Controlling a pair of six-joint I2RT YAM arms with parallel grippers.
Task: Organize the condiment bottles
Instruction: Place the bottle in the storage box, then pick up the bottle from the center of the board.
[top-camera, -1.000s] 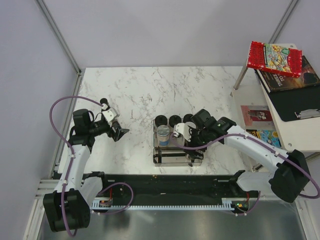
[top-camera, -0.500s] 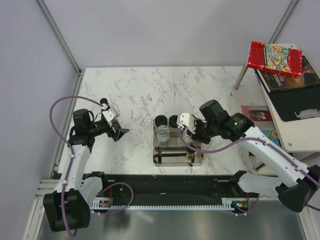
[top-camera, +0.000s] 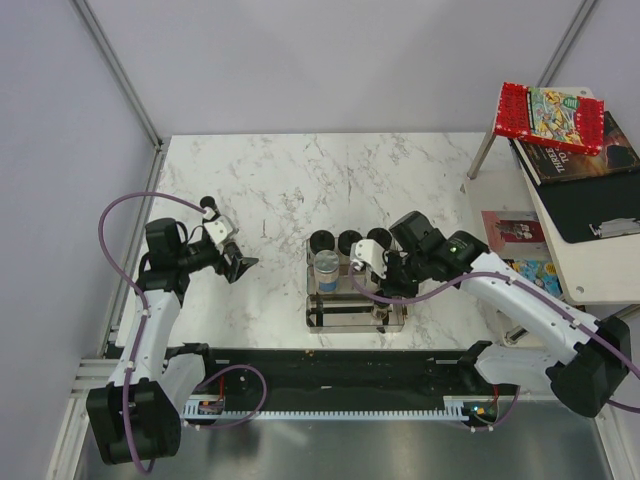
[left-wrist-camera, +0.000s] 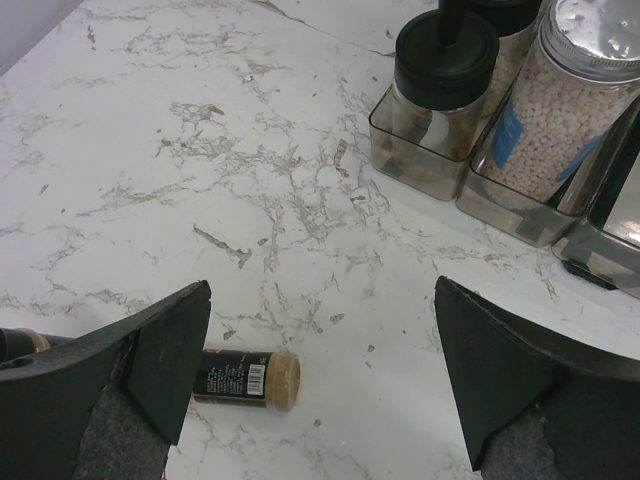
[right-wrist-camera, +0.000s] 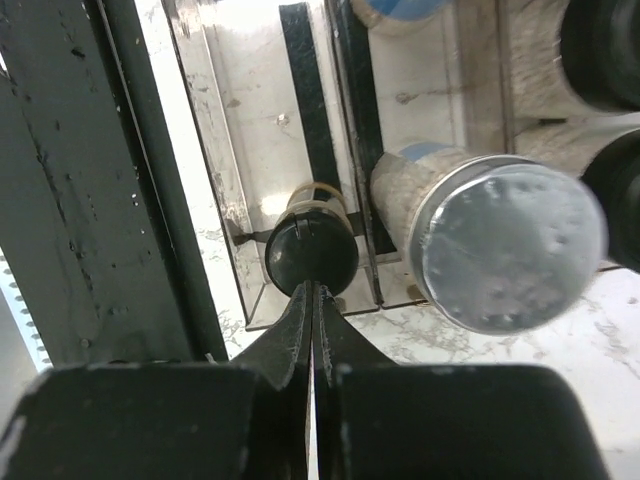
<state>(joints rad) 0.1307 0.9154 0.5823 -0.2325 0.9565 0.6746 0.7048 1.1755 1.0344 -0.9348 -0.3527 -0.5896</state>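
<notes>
Next, my left gripper grabs the black cap (top-camera: 208, 202) of the upright spice bottle that stands behind the slim brown bottle lying on its side.
My left gripper (top-camera: 240, 265) hovers open over the marble, left of the clear rack (top-camera: 345, 322). In its wrist view a slim brown spice bottle (left-wrist-camera: 240, 377) lies on its side close to the left finger (left-wrist-camera: 160, 350), untouched. Black-lidded jars (top-camera: 349, 241) stand along the rack's back row, and a silver-capped bottle (top-camera: 327, 268) stands in the middle row. My right gripper (top-camera: 388, 288) is at the rack's right end, shut and empty. Its tips (right-wrist-camera: 313, 290) sit at the dark cap of a slim bottle (right-wrist-camera: 311, 255) upright in the front compartment, beside another silver-capped bottle (right-wrist-camera: 510, 245).
From the left wrist, the rack's left end shows a black-lidded jar (left-wrist-camera: 445, 60) and a bead-filled, blue-labelled bottle (left-wrist-camera: 585, 90). A black rail (top-camera: 330, 375) runs along the table's near edge. A side table with books (top-camera: 560, 120) stands at the right.
The right jaws have closed with nothing in them. The right arm pulled up and back from the rack's right end, then came down there again. The left arm has not moved.
</notes>
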